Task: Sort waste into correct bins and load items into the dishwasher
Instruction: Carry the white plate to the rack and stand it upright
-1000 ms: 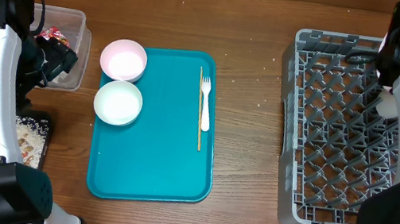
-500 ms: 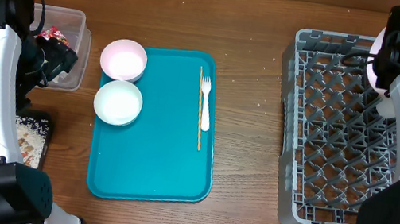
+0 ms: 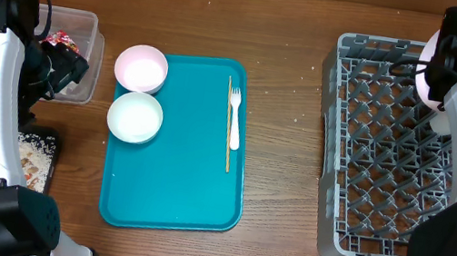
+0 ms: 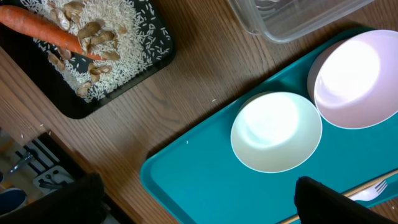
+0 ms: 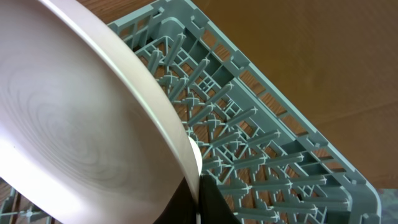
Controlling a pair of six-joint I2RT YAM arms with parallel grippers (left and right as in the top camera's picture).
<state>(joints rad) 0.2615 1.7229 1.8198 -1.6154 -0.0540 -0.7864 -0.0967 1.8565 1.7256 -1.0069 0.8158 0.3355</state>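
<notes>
Next, my right gripper sets the round white plate, held on edge over the rack, down between the grey dish rack's far wires (image 3: 440,95), next to the white cup, and lets go.
My right gripper (image 3: 437,91) is shut on the rim of the round white plate (image 3: 425,75), holding it on edge over the far part of the grey dish rack (image 3: 390,154). In the right wrist view the plate (image 5: 74,124) fills the left, pinched between my fingers (image 5: 199,198) above the rack (image 5: 267,143). A pink bowl, a white bowl (image 3: 141,68) (image 3: 134,118) and a pale fork (image 3: 233,115) lie on the teal tray (image 3: 174,184). My left gripper (image 4: 193,196) is open and empty just left of the tray, near the bowls (image 4: 276,132) (image 4: 351,78). A white cup is in the rack, mostly hidden by the plate and my right arm.
A clear tub (image 3: 78,31) at far left holds a red wrapper (image 3: 63,39). A black tray (image 4: 118,74) holds a carrot (image 4: 37,28) and rice. A thin wooden stick (image 3: 228,137) lies beside the fork. Bare wood lies between tray and rack.
My right gripper has lowered the plate a little. The left arm and the things on the teal tray have not moved.
</notes>
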